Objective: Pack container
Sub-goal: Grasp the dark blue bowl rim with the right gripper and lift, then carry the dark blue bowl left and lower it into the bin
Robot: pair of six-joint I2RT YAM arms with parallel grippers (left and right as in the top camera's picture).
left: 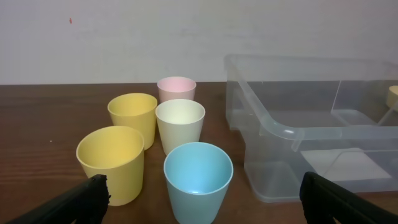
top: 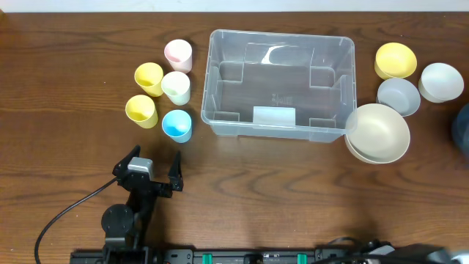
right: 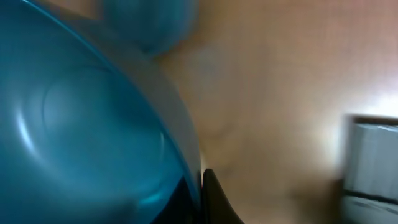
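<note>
My right gripper is to let go of the big blue bowl in the clear plastic container's half nearer the cups [top: 248, 91].
The clear plastic container [top: 214, 81] stands empty at the table's middle back; it also shows in the left wrist view [left: 273, 127]. My left gripper [top: 150, 167] is open and empty near the front edge, facing the cups. In the left wrist view my left gripper [left: 202, 200] has the light blue cup [left: 198, 180] just ahead between its fingers, apart from them. My right gripper [right: 202, 186] is shut on the rim of a big blue bowl [right: 81, 124], which is out of the overhead view; another blue bowl shows at that view's right edge [top: 462, 128].
Left of the container stand a pink cup [top: 178, 54], two yellow cups [top: 149, 78] [top: 141, 111], a cream cup [top: 176, 87] and the light blue cup [top: 177, 125]. Right of it are cream stacked bowls [top: 377, 133], a grey bowl [top: 399, 95], a yellow bowl [top: 396, 60] and a pale bowl [top: 441, 81].
</note>
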